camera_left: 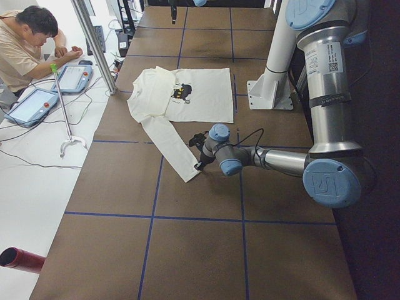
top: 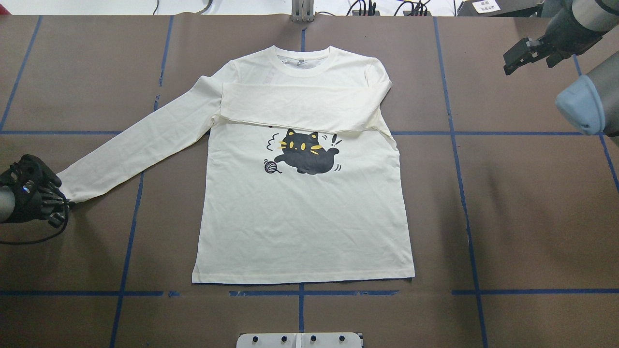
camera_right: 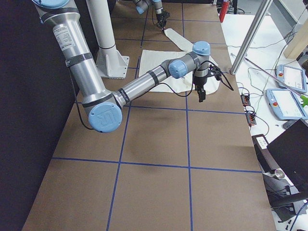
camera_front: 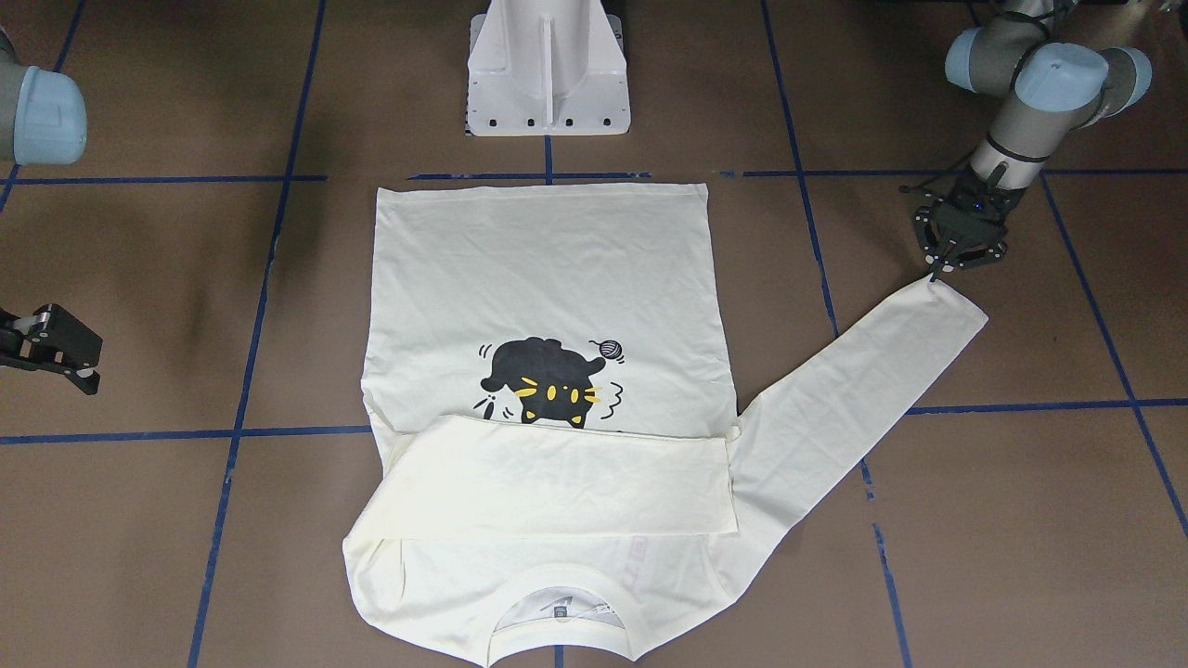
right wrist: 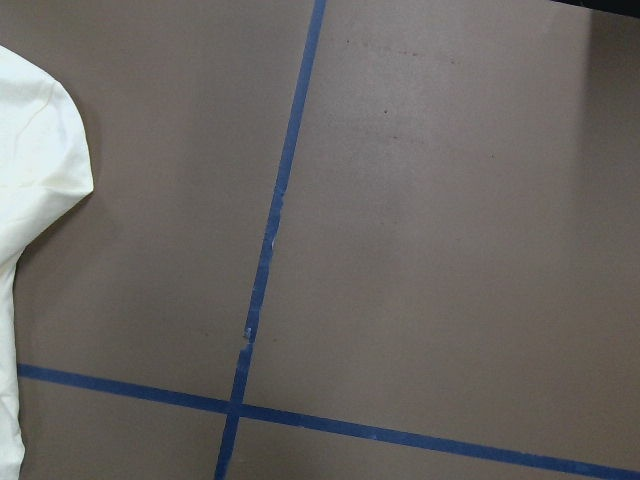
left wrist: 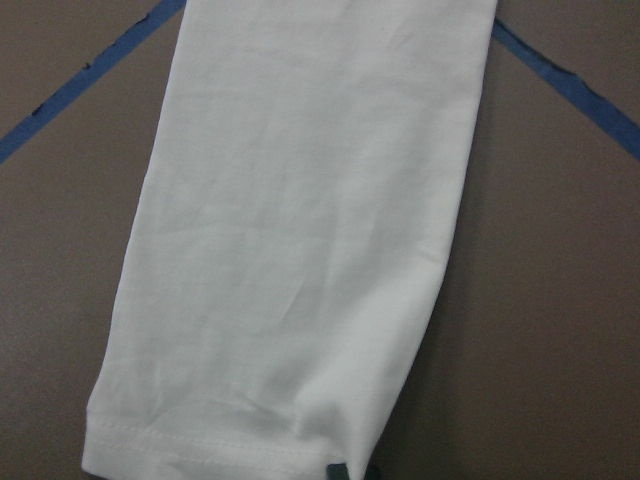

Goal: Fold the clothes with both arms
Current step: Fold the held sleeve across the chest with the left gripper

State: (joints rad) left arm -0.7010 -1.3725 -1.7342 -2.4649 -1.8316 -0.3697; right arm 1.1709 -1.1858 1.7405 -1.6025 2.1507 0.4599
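Observation:
My left gripper is to let go of the stretched-out sleeve's cuff on the cream shirt point(camera_front: 442, 391) beside the black cat print, near the folded sleeve.
The cream shirt point(top: 304, 217) lies flat on the brown table with the black cat print point(top: 304, 154) facing up. One sleeve point(top: 300, 106) is folded across the chest. The other sleeve point(top: 140, 145) stretches out to the side. My left gripper point(top: 62, 203) is low at that sleeve's cuff point(left wrist: 280, 400), its fingertips pinched together on the cuff corner point(camera_front: 937, 278). My right gripper point(camera_front: 65, 357) hangs above bare table off the shirt's other side, open and empty; its wrist view catches only a shirt edge point(right wrist: 30, 170).
The white pedestal base point(camera_front: 548, 74) stands behind the shirt's hem. Blue tape lines point(top: 464, 193) grid the table. In the exterior left view an operator point(camera_left: 25, 44) sits beside the table with tablets point(camera_left: 34, 103); a red cylinder point(camera_left: 22, 259) lies off the table's edge.

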